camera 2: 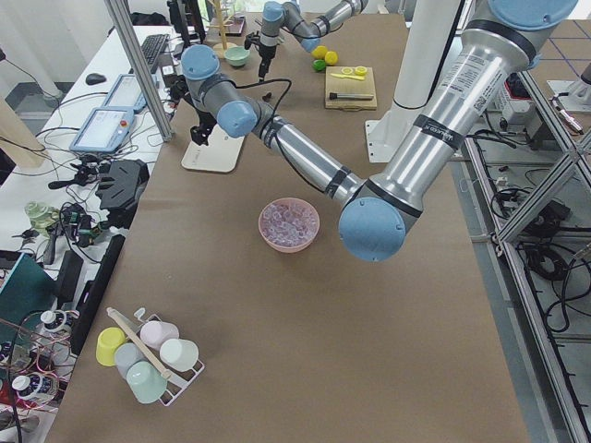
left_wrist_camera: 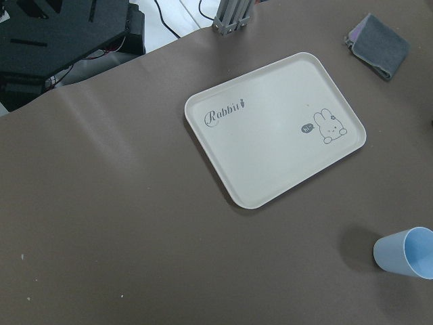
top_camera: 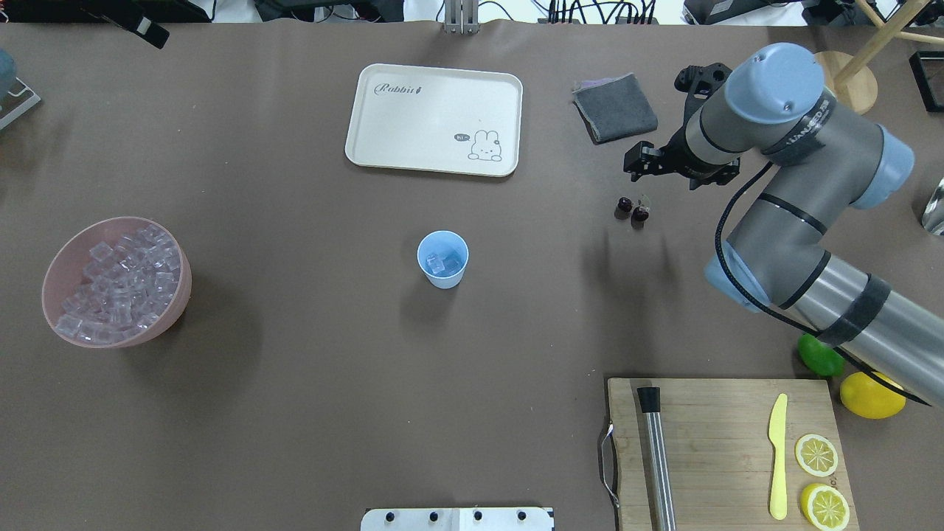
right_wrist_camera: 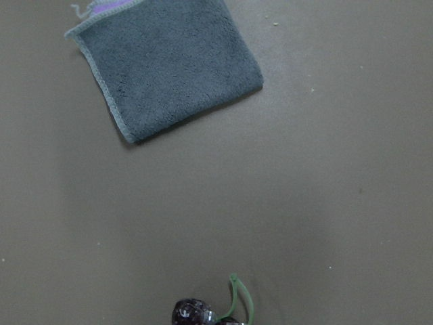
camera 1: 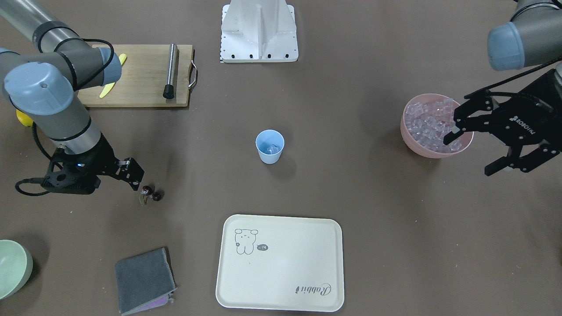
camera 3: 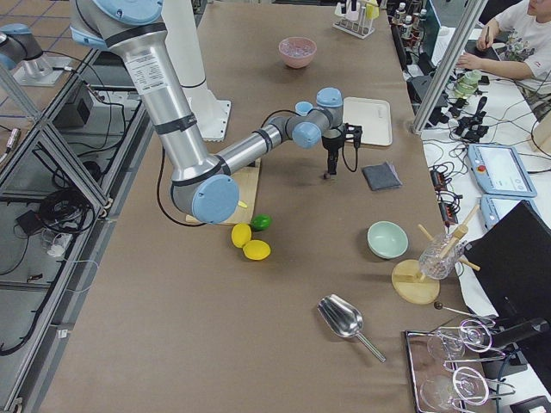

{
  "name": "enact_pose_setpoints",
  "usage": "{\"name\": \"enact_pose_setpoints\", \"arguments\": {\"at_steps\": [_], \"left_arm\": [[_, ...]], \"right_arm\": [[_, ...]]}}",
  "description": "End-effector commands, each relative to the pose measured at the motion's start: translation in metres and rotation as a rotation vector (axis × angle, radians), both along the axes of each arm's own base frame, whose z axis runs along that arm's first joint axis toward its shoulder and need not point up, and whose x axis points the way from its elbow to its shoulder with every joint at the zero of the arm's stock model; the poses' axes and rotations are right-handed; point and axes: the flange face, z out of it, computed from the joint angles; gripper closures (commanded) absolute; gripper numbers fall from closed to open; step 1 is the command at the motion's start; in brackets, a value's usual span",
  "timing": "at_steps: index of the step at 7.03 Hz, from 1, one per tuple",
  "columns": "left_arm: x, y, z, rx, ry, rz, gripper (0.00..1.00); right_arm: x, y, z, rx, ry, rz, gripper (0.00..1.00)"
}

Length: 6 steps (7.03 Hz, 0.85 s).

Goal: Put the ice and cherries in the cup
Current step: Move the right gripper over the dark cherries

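My right gripper will grip the dark red fruits [camera 1: 151, 193] [right_wrist_camera: 208, 319] of the cherries next, with the cherries' green stem poking out beside its fingers.
The light blue cup [camera 1: 269, 147] [top_camera: 442, 258] stands upright mid-table with a few ice cubes [top_camera: 441, 262] in it. More ice [camera 1: 428, 123] [top_camera: 114, 284] fills the pink bowl [top_camera: 181, 284]. My left gripper [camera 1: 469, 156] hangs open high over the table beyond that bowl, with nothing between its fingers. The cherries [camera 1: 151, 193] [top_camera: 633, 209] [right_wrist_camera: 203, 313] lie on the table, two dark red fruits on a green stem. My right gripper [camera 1: 134, 177] [top_camera: 640, 164] points down just beside them, a little above the table. It looks open and holds nothing.
A cream tray [camera 1: 281, 263] lies beyond the cup, a folded grey cloth [camera 1: 145, 281] near the cherries. The cutting board [top_camera: 723, 442] carries a metal rod, a yellow knife and lemon slices. A lime [top_camera: 818, 355], two lemons [top_camera: 870, 394] and a pale green bowl [camera 1: 11, 267] sit nearby.
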Motion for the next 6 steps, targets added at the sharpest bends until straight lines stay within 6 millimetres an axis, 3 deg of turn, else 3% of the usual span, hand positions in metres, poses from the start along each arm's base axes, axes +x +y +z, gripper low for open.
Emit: {"name": "enact_pose_setpoints", "arguments": {"at_steps": [1, 3, 6], "left_arm": [[0.0, 0.0, -0.001, 0.018, 0.001, -0.003, 0.03], [-0.001, 0.001, 0.005, 0.013, -0.002, -0.004, 0.03], [0.001, 0.003, 0.017, 0.031, 0.002, -0.003, 0.03]], "right_arm": [[-0.027, 0.01, 0.012, -0.052, 0.009, 0.055, 0.01], [-0.042, 0.013, 0.026, -0.082, 0.034, 0.09, 0.01], [-0.044, 0.008, 0.037, -0.172, 0.032, 0.231, 0.01]]}}
